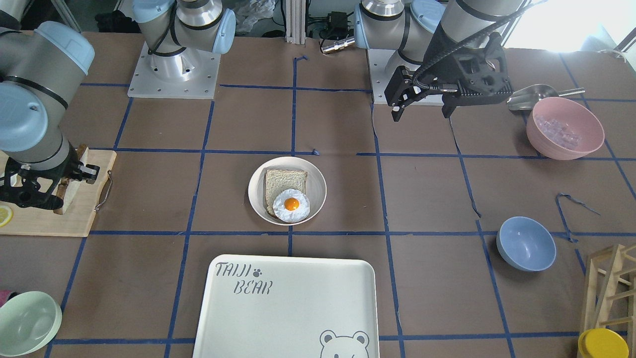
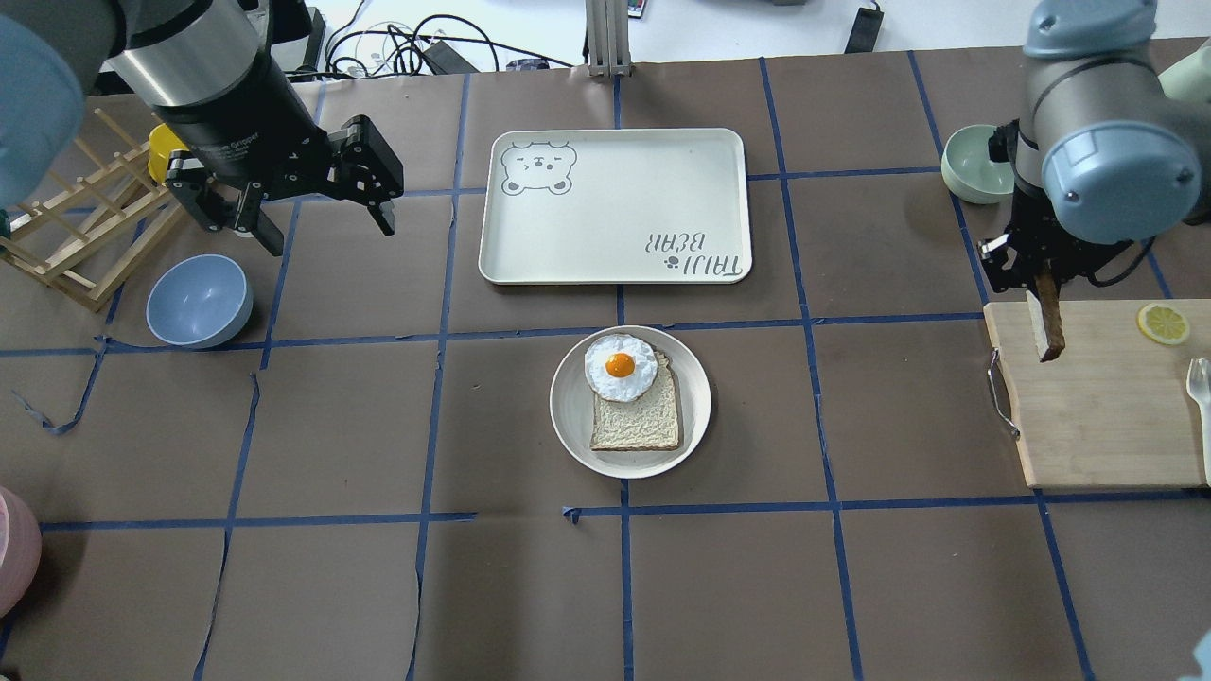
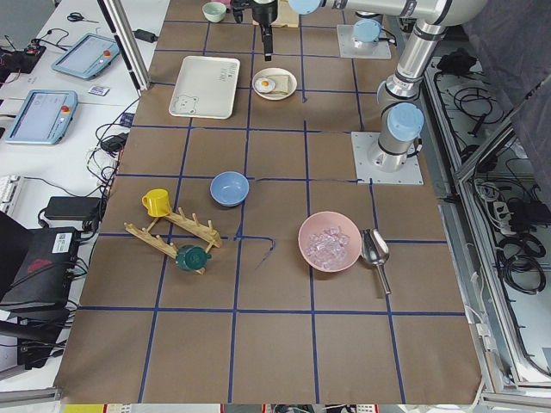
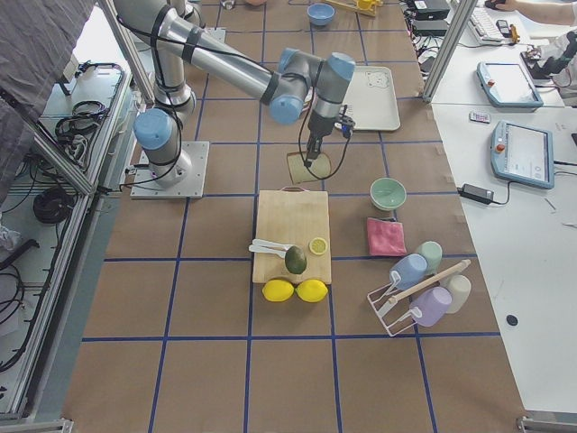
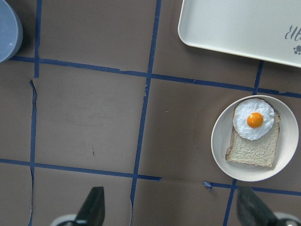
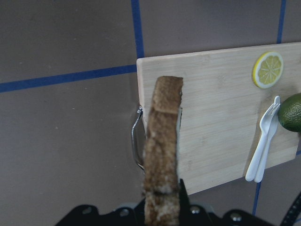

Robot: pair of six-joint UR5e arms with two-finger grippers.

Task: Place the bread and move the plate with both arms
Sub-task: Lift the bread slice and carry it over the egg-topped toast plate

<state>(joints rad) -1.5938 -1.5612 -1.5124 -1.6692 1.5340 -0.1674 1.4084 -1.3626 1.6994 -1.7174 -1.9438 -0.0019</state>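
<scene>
The robot's right gripper should release the bread on the plate, along the paler slice's edge [image 1: 267,190] nearest the cutting board.
The bread [image 2: 1047,328] hangs edge-on, dark crust showing, in my right gripper [image 2: 1037,280], which is shut on it above the left end of the wooden cutting board [image 2: 1107,407]. The right wrist view shows the slice's crust [image 6: 162,155] standing up from the jaws. The cream-white plate [image 2: 568,416] sits mid-table and holds a paler square slice [image 2: 636,426] with a fried egg [image 2: 620,366] on it. My left gripper [image 2: 322,225] is open and empty, high above the table's left side, far from the plate [image 5: 218,141].
The white TAIJI BEAR tray [image 2: 615,203] lies just beyond the plate. A lemon slice [image 2: 1164,323] and a white fork [image 2: 1200,378] lie on the board. A pale green bowl [image 2: 973,165], a blue bowl [image 2: 199,301], a wooden rack [image 2: 76,246] and a pink bowl [image 1: 565,127] stand around.
</scene>
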